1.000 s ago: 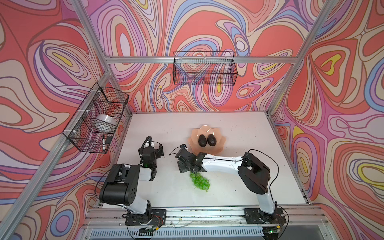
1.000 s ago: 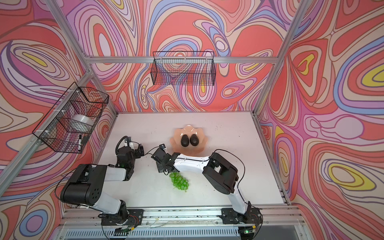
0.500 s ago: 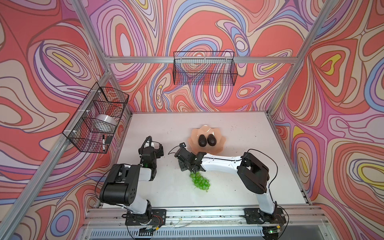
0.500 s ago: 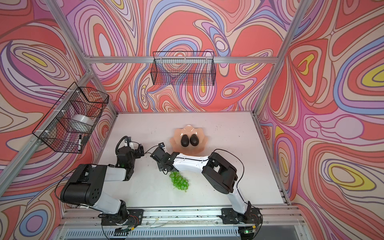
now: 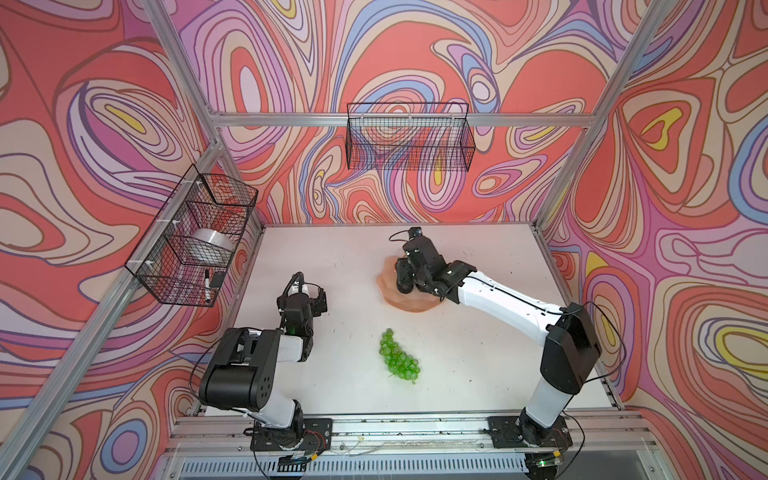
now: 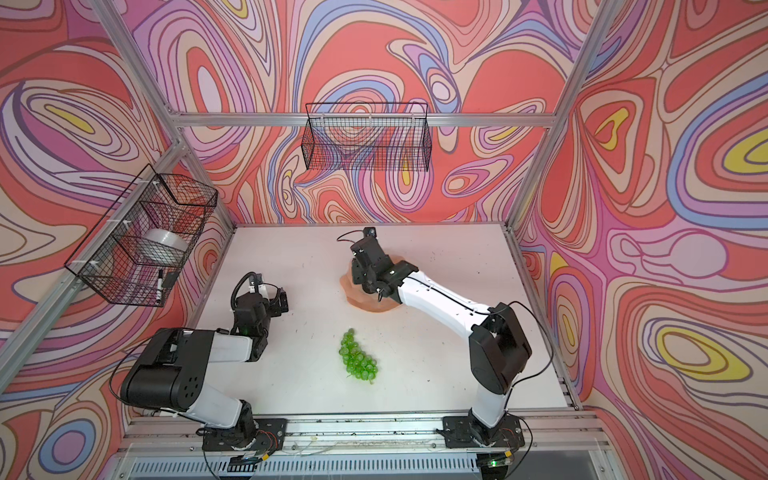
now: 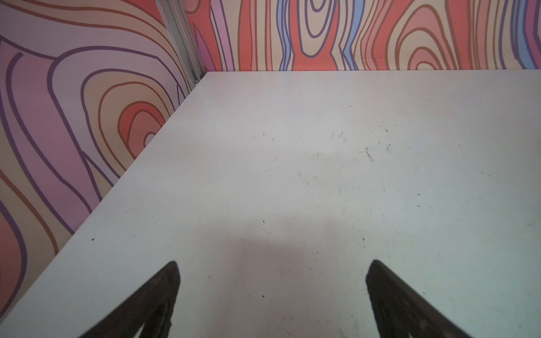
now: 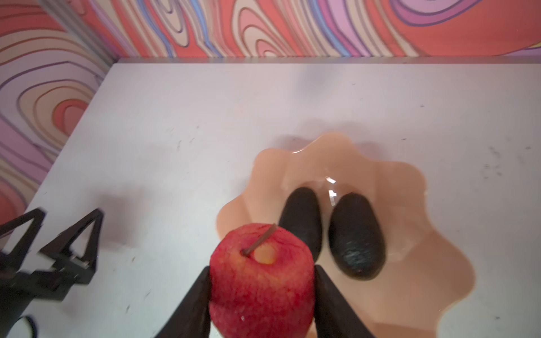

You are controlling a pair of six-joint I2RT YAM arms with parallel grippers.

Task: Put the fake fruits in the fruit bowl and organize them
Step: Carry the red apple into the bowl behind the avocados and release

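Next, my right gripper lets go of the small red apple in the peach fruit bowl [image 5: 414, 269] [image 8: 333, 182], behind the pair of dark avocados.
In the right wrist view my right gripper [image 8: 262, 281] is shut on the small red apple [image 8: 262, 278], stem up, one finger on each side. It holds the apple above the near rim of the peach fruit bowl [image 8: 409, 187]. Two dark avocados [image 8: 303, 219] [image 8: 355, 237] lie side by side in the bowl. In both top views the right gripper [image 5: 403, 280] [image 6: 358, 277] covers much of the bowl [image 5: 411, 306] [image 6: 370, 306], hiding the apple. The green grapes [image 5: 399, 361] [image 6: 358, 363] lie on the table nearer the front. My left gripper [image 7: 272, 292] [image 5: 318, 298] is open and holds nothing.
A black wire basket [image 5: 409, 137] hangs on the back wall. Another basket [image 5: 195, 237] on the left wall holds a tape roll and a marker. The left gripper [image 8: 58, 232] shows in the right wrist view, left of the bowl on the white table [image 5: 353, 257].
My right gripper has moved from the table left of the bowl, near the grapes, to above the bowl. The left arm and the grapes have not moved.
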